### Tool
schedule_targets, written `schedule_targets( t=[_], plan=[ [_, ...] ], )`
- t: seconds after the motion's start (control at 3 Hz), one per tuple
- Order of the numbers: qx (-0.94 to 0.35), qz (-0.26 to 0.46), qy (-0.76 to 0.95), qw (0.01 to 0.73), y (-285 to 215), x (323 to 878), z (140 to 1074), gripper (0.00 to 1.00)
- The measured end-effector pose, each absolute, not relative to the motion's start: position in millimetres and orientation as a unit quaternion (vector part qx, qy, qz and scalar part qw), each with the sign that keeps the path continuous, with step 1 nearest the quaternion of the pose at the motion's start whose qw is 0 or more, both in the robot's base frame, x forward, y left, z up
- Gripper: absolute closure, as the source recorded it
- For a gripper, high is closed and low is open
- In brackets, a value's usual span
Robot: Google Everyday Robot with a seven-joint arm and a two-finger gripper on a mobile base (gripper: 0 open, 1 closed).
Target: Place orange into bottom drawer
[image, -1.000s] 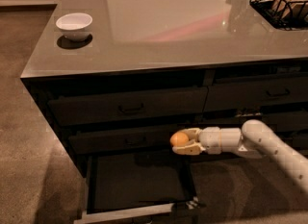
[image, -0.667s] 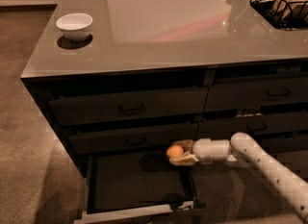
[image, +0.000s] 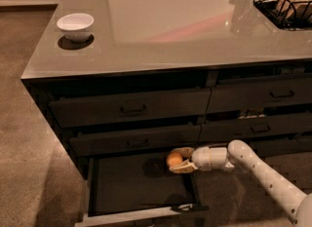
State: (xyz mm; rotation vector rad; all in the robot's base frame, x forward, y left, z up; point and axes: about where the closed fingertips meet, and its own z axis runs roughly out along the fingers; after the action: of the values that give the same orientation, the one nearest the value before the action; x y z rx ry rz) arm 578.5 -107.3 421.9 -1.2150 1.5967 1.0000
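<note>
My gripper is going to release the orange on the bottom drawer's dark bottom (image: 165, 178), toward the side closest to my arm. The orange is held just above that drawer now.
The orange (image: 173, 159) is a small round orange-yellow fruit held between the fingers of my gripper (image: 178, 160). The gripper reaches in from the right on a white arm (image: 258, 172) and holds the fruit just above the right rear part of the open bottom drawer (image: 139, 184). That drawer is pulled out from the left column, with a dark flat inside and a lighter grey front edge (image: 141, 215). The fruit casts a shadow on the drawer floor to its left.
A white bowl (image: 75, 26) stands on the grey counter top (image: 185, 26) at the far left. A black wire basket (image: 285, 2) sits at the counter's back right. Shut dark drawers with bar handles (image: 132, 109) lie above the open one. Brown floor lies to the left.
The gripper has moved left and down with the orange, from in front of the drawer fronts to just above the open bottom drawer's right rear.
</note>
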Motion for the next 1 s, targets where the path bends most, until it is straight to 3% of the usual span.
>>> schedule_targets(
  t=[1.0],
  plan=[
    [-0.574,0.324,0.628,0.413,-80.0,627.1,247.6,1.00]
  ],
)
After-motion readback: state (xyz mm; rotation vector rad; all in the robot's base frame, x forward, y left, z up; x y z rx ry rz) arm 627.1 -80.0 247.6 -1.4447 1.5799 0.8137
